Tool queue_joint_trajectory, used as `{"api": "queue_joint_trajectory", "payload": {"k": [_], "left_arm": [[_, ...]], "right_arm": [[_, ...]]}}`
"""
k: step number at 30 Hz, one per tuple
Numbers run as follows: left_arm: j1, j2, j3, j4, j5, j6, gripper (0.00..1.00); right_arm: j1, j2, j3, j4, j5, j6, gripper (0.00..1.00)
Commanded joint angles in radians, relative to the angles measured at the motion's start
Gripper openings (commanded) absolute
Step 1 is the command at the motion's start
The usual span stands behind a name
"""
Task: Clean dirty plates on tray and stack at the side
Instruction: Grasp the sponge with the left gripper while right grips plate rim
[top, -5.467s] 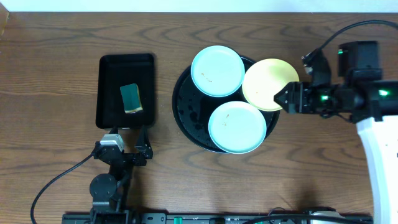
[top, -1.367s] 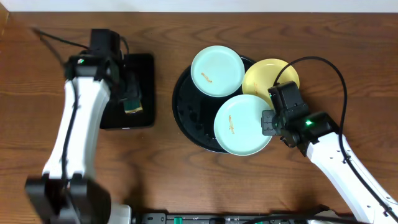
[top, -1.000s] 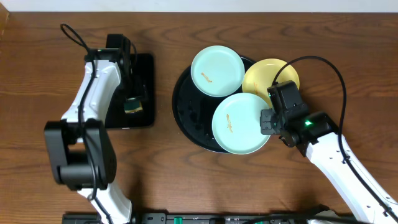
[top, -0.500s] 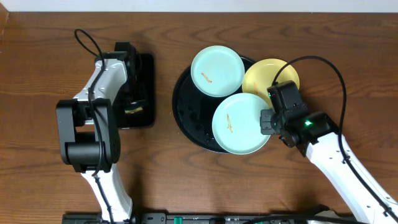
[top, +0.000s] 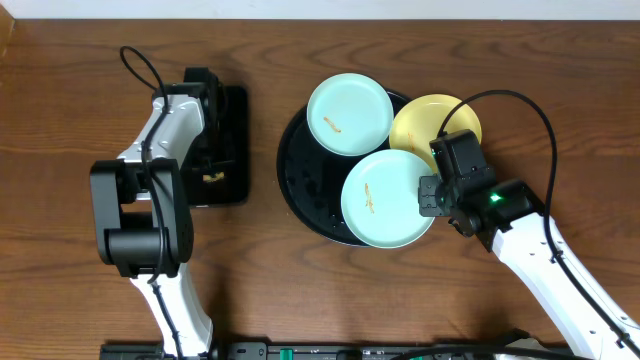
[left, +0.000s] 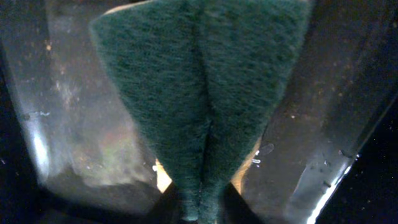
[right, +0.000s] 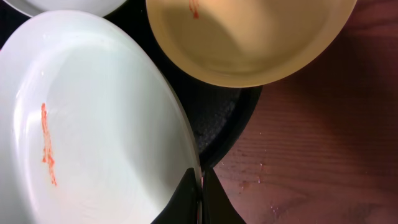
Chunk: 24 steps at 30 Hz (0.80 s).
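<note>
The green sponge is pinched near one end by my left gripper with a long far part sticking out, so I should open and grip nearer its middle (left: 204, 102) before lifting.
Two plates rest on the round black tray (top: 298, 172): a mint one (top: 349, 114) at the back and a yellow one (top: 442, 122) at the right; a mint one (top: 383, 198) in front with an orange smear (right: 47, 144) is held up above the tray. My right gripper (top: 428, 196) is shut on the front plate's right rim (right: 186, 163), its fingertips (right: 199, 194) pinching the edge. My left gripper (top: 212, 160) is down in the rectangular tray, shut on a green sponge (left: 199, 93) that folds between its fingers (left: 200, 210).
The small rectangular black tray (top: 236, 110) lies left of the round tray, with the left arm stretched over it. Bare wooden table (right: 311, 155) lies to the right of the round tray. The yellow plate (right: 249, 37) overhangs the round tray's rim (right: 221, 121).
My left arm swung in over the rectangular tray, and its jaws closed on the sponge, folding it. The right gripper came down and closed on the front plate's rim.
</note>
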Motion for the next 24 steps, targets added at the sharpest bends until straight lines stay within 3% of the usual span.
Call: {"api": "queue_joint_trajectory", "payload": {"k": [1, 5, 11, 18, 19, 20, 24], "left_arm": [[0.024, 0.011, -0.003, 0.016, -0.003, -0.006, 0.71], [0.039, 0.011, -0.003, 0.056, -0.003, -0.036, 0.82], [0.044, 0.011, -0.003, 0.190, -0.003, -0.068, 0.82], [0.043, 0.031, -0.006, 0.226, -0.003, -0.112, 0.80], [0.043, 0.035, -0.006, 0.226, -0.003, -0.112, 0.77], [0.043, 0.045, -0.007, 0.226, -0.003, -0.112, 0.58], [0.043, 0.051, -0.007, 0.230, -0.003, -0.107, 0.26]], "right_arm": [[0.005, -0.006, 0.002, 0.002, 0.000, -0.011, 0.01], [0.005, -0.006, 0.002, 0.003, 0.000, -0.011, 0.01], [0.005, -0.006, 0.002, 0.003, 0.000, -0.011, 0.01], [0.005, -0.006, 0.002, 0.008, 0.000, -0.011, 0.01], [0.005, -0.006, 0.002, 0.010, 0.000, -0.011, 0.01], [0.005, -0.006, 0.002, 0.015, 0.000, -0.011, 0.01], [0.005, -0.006, 0.002, 0.022, 0.000, -0.011, 0.01]]}}
